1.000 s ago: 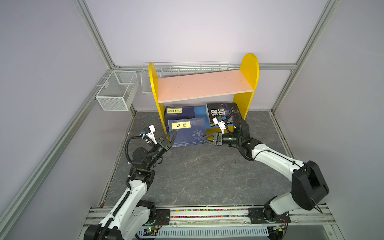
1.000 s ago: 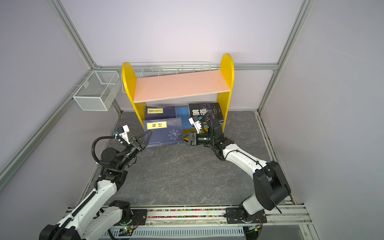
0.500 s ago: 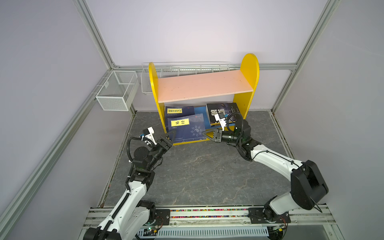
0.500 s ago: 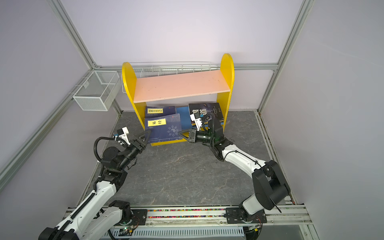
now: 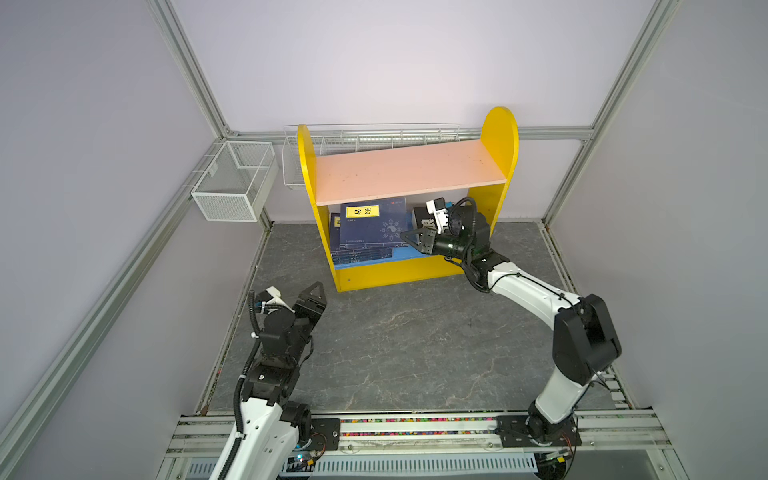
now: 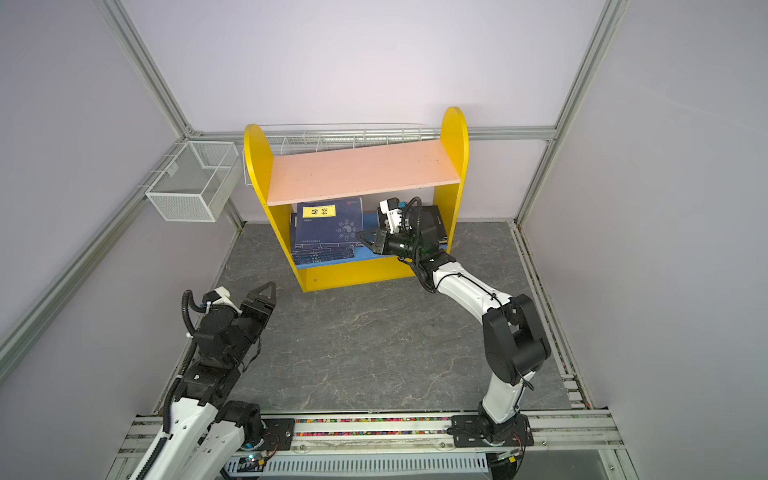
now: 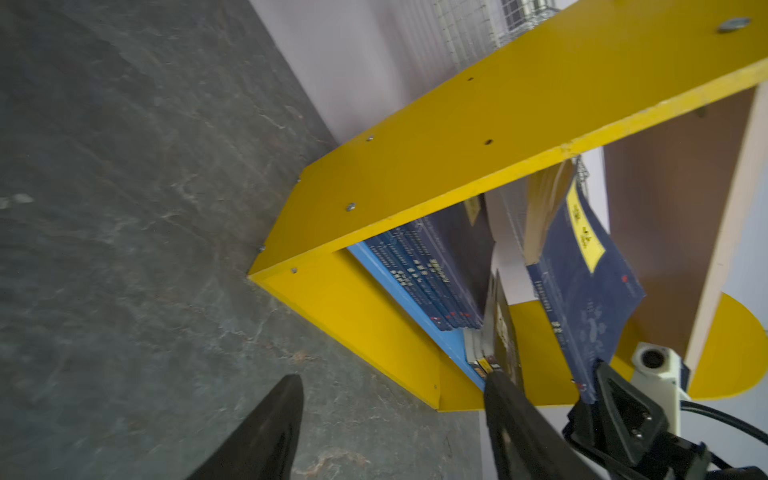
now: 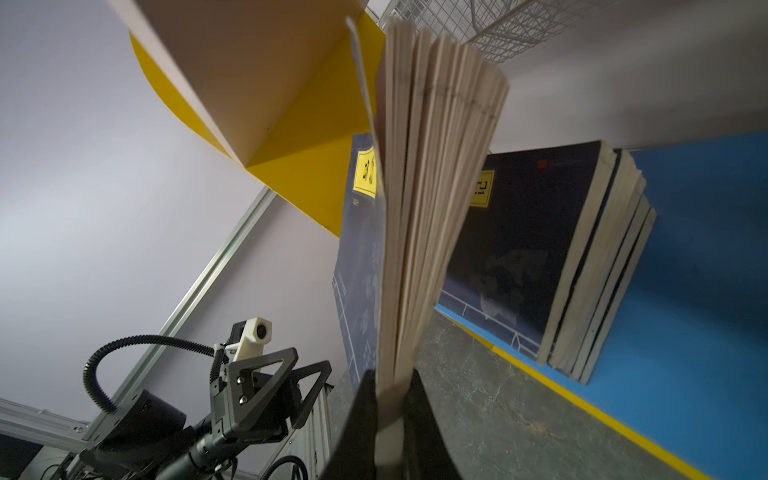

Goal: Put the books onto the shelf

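Note:
The held navy book slants and juts past the stacked books, so my right gripper should lower it, retake its page edge and square it over the stack (image 5: 361, 255).
The shelf (image 5: 409, 174) (image 6: 361, 170) stands at the back with a pink upper board and a blue lower board (image 8: 706, 257). My right gripper (image 5: 409, 239) (image 6: 363, 239) (image 8: 390, 376) is shut on the page edge of a navy book (image 5: 374, 226) (image 6: 328, 226) (image 8: 428, 166). It holds the book tilted up inside the lower tier, pages fanned. More navy books (image 5: 361, 253) (image 7: 424, 274) lie stacked flat beneath. A black book (image 6: 438, 226) shows behind the right wrist. My left gripper (image 5: 311, 299) (image 6: 266, 295) (image 7: 392, 378) hangs open and empty over the floor, left of the shelf.
A white wire mesh basket (image 5: 232, 180) hangs on the left wall. A long wire basket (image 5: 374, 135) runs behind the shelf top. The grey stone-look floor (image 5: 395, 340) stretches to the arm rail (image 5: 415, 428) in front.
My left gripper opened, let go of the navy book and drew back from the shelf. My right gripper closed on the book and swung it up into the lower tier.

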Controlling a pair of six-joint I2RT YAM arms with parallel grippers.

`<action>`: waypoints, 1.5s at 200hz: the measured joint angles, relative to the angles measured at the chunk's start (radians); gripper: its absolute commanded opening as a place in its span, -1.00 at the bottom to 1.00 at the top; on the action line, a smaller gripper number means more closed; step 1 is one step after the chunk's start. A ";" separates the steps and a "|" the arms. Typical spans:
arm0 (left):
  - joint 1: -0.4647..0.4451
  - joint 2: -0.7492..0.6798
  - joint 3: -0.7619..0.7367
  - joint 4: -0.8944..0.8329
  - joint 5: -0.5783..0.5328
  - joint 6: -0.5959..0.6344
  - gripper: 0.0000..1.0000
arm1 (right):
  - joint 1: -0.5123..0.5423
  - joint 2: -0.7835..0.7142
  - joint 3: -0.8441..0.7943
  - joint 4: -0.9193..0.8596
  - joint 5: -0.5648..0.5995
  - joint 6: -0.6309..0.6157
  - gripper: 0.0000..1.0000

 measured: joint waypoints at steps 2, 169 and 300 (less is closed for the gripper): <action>0.000 -0.001 -0.001 -0.009 -0.004 -0.003 0.37 | 0.000 0.010 0.010 -0.002 -0.002 -0.001 -0.74; 0.002 0.052 -0.018 -0.109 -0.027 -0.029 0.33 | 0.019 0.319 0.375 -0.210 -0.041 -0.035 -0.68; 0.002 0.038 -0.050 -0.116 -0.007 -0.055 0.33 | 0.082 0.341 0.557 -0.586 0.192 -0.266 0.06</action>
